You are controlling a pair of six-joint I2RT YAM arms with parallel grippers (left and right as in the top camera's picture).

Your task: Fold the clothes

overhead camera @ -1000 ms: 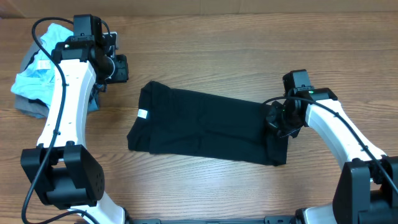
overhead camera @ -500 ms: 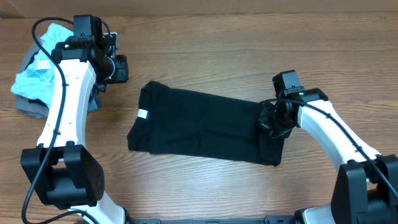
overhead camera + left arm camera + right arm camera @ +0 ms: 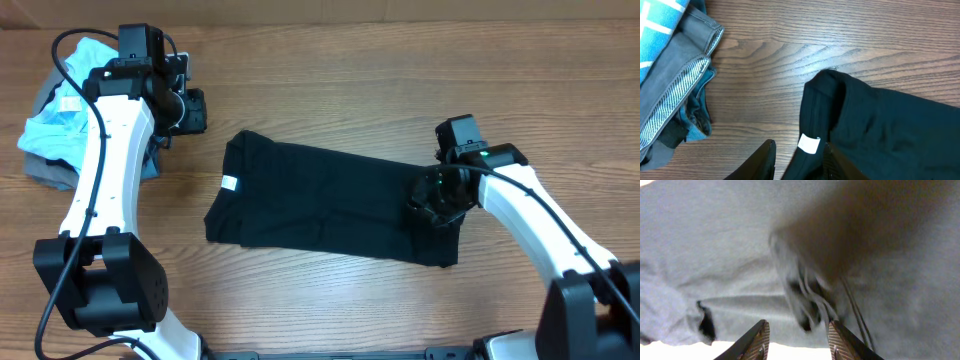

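My right gripper is to pinch the flap's lower corner (image 3: 807,322) near the T-shirt's hem and lay the flap flat first, as the flap's edge is crumpled up over the end of the black T-shirt.
The clothes, a black T-shirt (image 3: 320,205), lie folded into a long band across the middle of the table. A white tag (image 3: 229,183) shows at their left end, and it appears again as the tag (image 3: 809,144) on the shirt (image 3: 890,130) in the left wrist view. My left gripper (image 3: 192,110) hangs open above bare wood to the upper left of the shirt; the gripper (image 3: 797,164) holds nothing. My right gripper (image 3: 432,200) sits low over the shirt's right end. Its jaws (image 3: 797,342) stand apart, with blurred cloth (image 3: 805,255) close in front of them.
A pile of light blue and grey garments (image 3: 50,135) lies at the table's far left, behind my left arm. The same pile (image 3: 670,75) fills the left edge of the left wrist view. Wooden tabletop (image 3: 330,90) surrounds the shirt.
My right gripper has slid a little left over the shirt's right end and opened from shut, letting go of the cloth. The left arm has not moved.
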